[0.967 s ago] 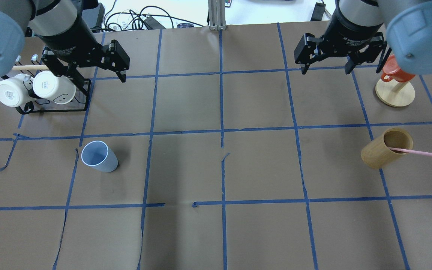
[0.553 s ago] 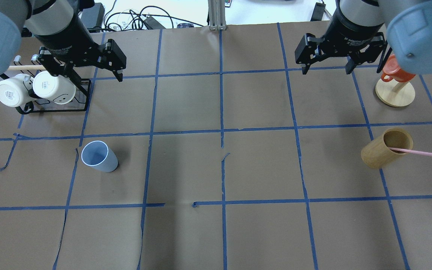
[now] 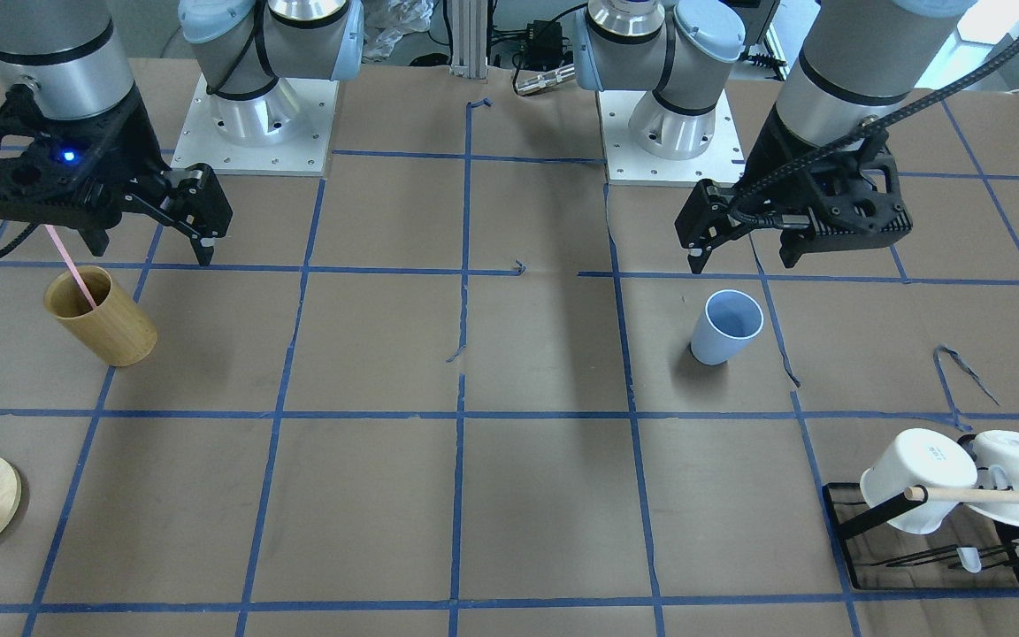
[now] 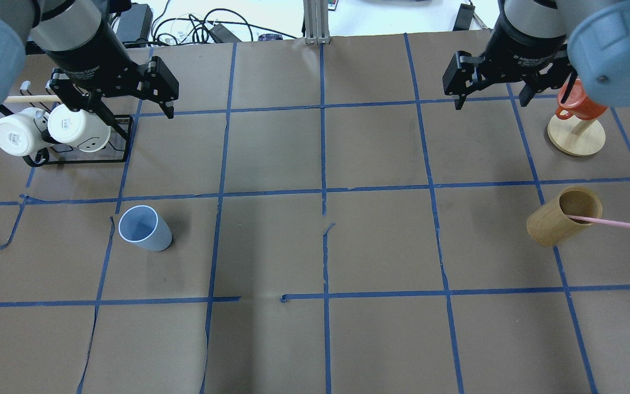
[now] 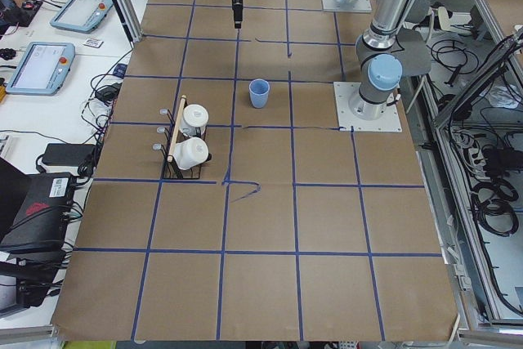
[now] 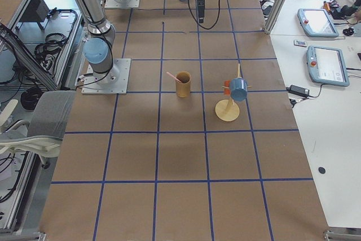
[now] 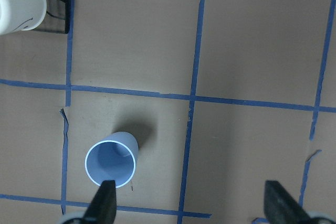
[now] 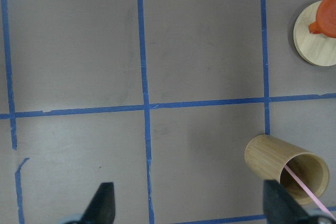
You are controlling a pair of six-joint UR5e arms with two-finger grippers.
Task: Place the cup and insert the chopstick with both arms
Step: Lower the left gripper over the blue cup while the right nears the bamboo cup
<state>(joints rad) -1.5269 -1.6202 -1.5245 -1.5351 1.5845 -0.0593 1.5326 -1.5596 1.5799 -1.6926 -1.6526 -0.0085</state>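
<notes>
My left gripper should grip the light-blue cup's rim (image 3: pixel 708 311) (image 7: pixel 135 164) at the side facing the tan wooden cylinder, with a finger inside the cup's opening.
The light-blue cup (image 4: pixel 143 229) stands upright on the table's left half; it also shows in the front view (image 3: pixel 726 327) and the left wrist view (image 7: pixel 111 160). The pale-pink chopstick (image 4: pixel 610 222) leans inside a tan wooden cylinder (image 4: pixel 561 218) on the right half, also seen in the front view (image 3: pixel 67 261) and the right wrist view (image 8: pixel 304 187). My left gripper (image 4: pixel 129 106) is open and empty, high above the table and behind the cup. My right gripper (image 4: pixel 493 103) is open and empty, high, behind and left of the cylinder.
A black mug rack (image 4: pixel 82 160) with two white mugs (image 4: pixel 19 134) and a wooden dowel stands at the back left, under my left arm. An orange cup (image 4: pixel 577 104) hangs on a round wooden stand (image 4: pixel 575 137) at the back right.
My left gripper has shifted slightly left in the overhead view. My right gripper has shifted slightly right. The cup, cylinder and chopstick have not moved.
</notes>
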